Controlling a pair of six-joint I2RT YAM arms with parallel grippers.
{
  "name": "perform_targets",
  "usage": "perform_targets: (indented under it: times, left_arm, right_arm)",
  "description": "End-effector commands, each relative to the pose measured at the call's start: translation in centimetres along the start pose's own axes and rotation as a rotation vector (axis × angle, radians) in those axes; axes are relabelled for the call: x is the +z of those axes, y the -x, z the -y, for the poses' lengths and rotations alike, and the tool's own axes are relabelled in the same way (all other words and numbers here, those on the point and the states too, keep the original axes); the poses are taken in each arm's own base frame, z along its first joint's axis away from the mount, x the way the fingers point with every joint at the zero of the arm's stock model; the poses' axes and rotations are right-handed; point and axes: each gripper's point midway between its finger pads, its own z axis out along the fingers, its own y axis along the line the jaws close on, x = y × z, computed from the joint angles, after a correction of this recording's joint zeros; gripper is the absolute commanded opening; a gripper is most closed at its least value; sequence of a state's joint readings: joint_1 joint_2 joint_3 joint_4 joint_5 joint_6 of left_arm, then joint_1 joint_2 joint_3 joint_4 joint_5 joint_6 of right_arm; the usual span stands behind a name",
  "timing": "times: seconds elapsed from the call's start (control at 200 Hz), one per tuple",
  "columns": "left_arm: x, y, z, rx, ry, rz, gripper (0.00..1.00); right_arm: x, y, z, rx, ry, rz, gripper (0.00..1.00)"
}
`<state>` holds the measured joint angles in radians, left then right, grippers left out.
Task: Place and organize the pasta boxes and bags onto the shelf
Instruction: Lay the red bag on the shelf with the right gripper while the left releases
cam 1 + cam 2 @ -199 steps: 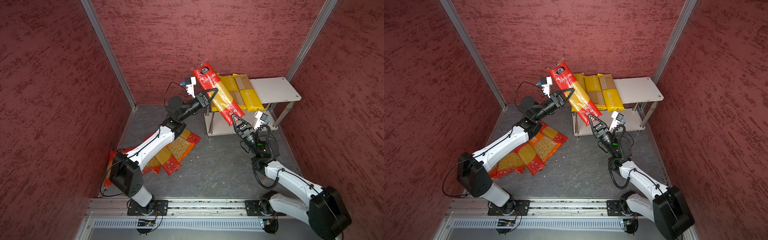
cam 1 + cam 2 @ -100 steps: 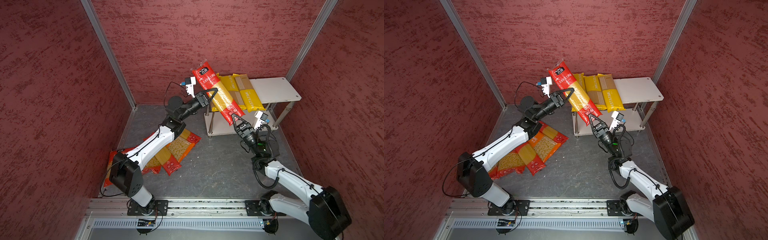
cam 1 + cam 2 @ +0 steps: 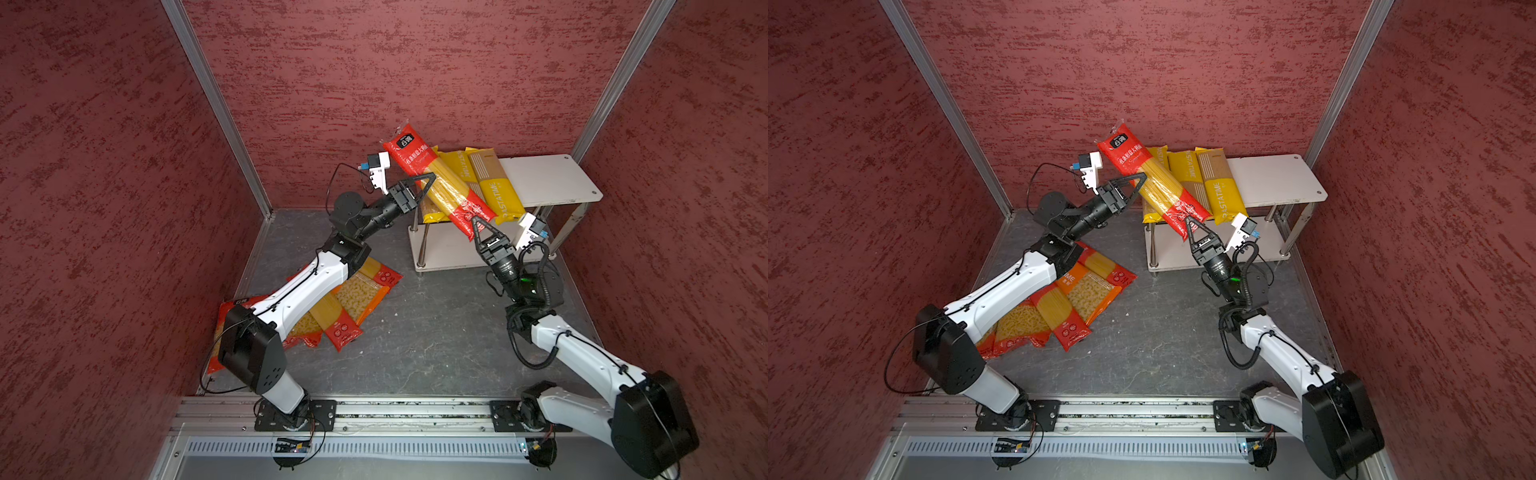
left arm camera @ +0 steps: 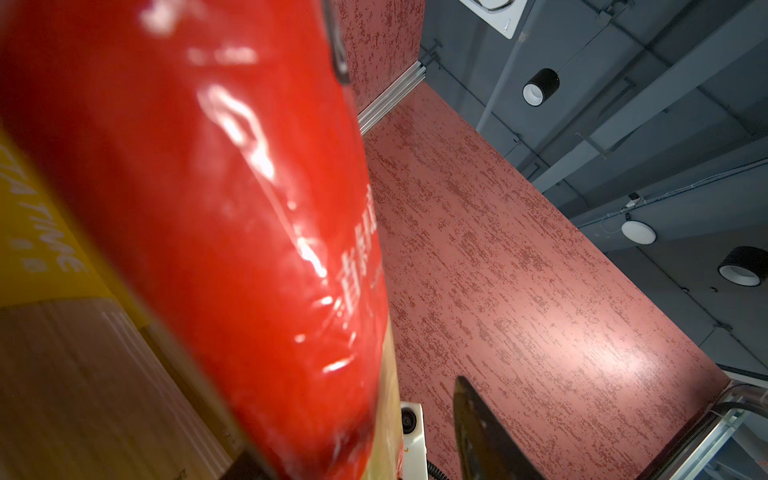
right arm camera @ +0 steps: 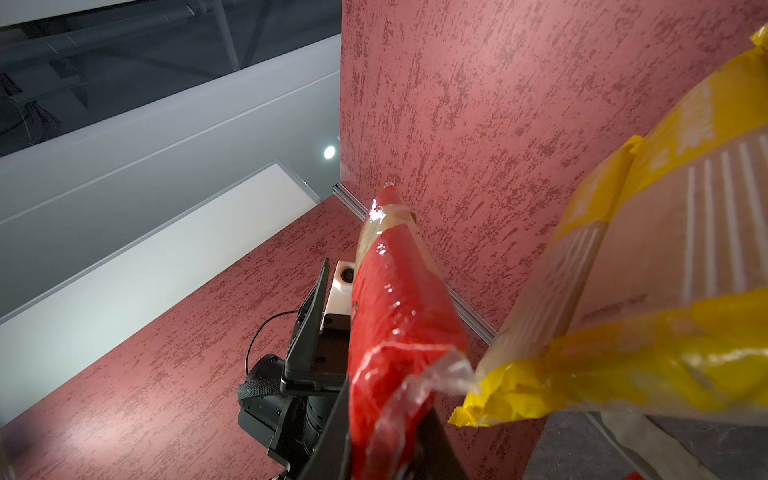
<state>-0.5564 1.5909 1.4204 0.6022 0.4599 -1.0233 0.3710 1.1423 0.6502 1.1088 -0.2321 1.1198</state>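
The robot's right gripper needs to release the red spaghetti pack on the bare white top board (image 3: 528,183) next to the yellow PASTATIME packs.
A long red spaghetti pack (image 3: 440,183) (image 3: 1154,183) hangs slanted over the left end of the shelf (image 3: 544,178) (image 3: 1271,178), above the yellow PASTATIME packs (image 3: 494,187) (image 3: 1221,187) lying on the top board. My right gripper (image 3: 478,222) (image 5: 386,440) is shut on the pack's lower end (image 5: 399,332). My left gripper (image 3: 426,187) (image 3: 1140,183) straddles the pack's middle with open jaws. In the left wrist view a gap shows between the pack (image 4: 208,208) and one finger (image 4: 486,436).
Several red and orange pasta bags (image 3: 353,299) (image 3: 1075,295) lie on the grey floor under my left arm. The shelf's lower board (image 3: 449,249) shows bare below the right gripper. Red walls close in on three sides, and the shelf stands in the back right corner.
My left gripper's jaws have spread apart off the red spaghetti pack. The right gripper keeps its grip on the lower end, which has swung a little to the right and up.
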Motion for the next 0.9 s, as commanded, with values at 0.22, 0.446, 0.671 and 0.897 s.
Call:
perform_targets:
  times: [0.22,0.446,0.671,0.897]
  left_arm:
    - [-0.8,0.8,2.9,0.056,-0.062,0.024,0.62]
    - [-1.1,0.5,2.0,0.050,-0.035,0.026,0.66]
    - [-1.9,-0.1,1.8,0.057,-0.017,0.015,0.66]
    - [-4.8,-2.3,0.0,0.067,0.084,-0.022,0.66]
  right_arm:
    - [0.5,7.2,-5.3,-0.065,0.143,0.211,0.00]
    - [0.6,9.3,-5.7,-0.085,0.145,0.243,0.00]
    - [0.1,11.7,-5.8,-0.123,0.130,0.277,0.00]
    - [-1.2,15.9,-4.3,-0.156,0.026,0.357,0.00]
